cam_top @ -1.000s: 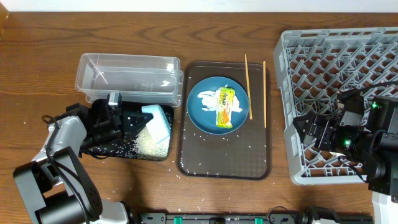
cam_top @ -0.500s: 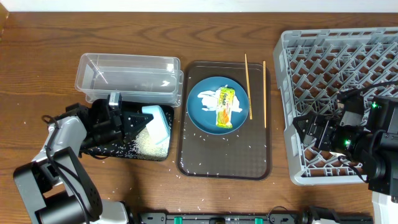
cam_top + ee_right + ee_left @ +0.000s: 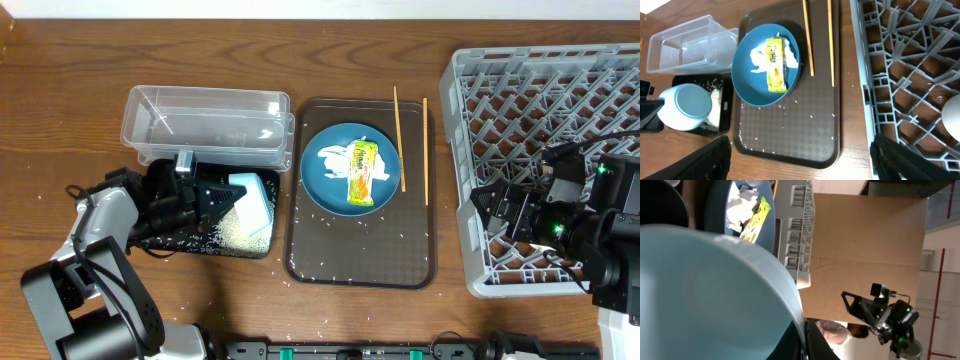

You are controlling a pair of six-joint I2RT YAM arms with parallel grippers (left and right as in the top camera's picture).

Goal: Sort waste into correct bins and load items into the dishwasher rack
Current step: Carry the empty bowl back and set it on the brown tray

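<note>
Next, I put the white bowl down with my left gripper on the brown tray point(image 3: 338, 242) just in front of the dark blue plate.
My left gripper point(image 3: 225, 200) is shut on the rim of the white bowl with the pale-blue rim point(image 3: 256, 197) and holds it tipped on its side over the black tray point(image 3: 215, 238), where loose rice point(image 3: 240, 228) lies. The bowl fills the lower left of the left wrist view point(image 3: 705, 290). The dark blue plate point(image 3: 348, 168) on the brown tray carries the yellow-green wrapper point(image 3: 361, 172) and white tissue point(image 3: 333, 157). Two chopsticks point(image 3: 400, 140) lie beside it. My right gripper point(image 3: 487, 212) is open and empty above the front left of the grey rack point(image 3: 540, 90). A white cup point(image 3: 952, 117) sits in the rack.
The clear tub point(image 3: 205, 125) stands just behind the black tray and touches it. The brown serving tray point(image 3: 360, 255) has scattered rice grains on it. More grains lie on the wooden table in front of the trays. The pink cup is not in view.
</note>
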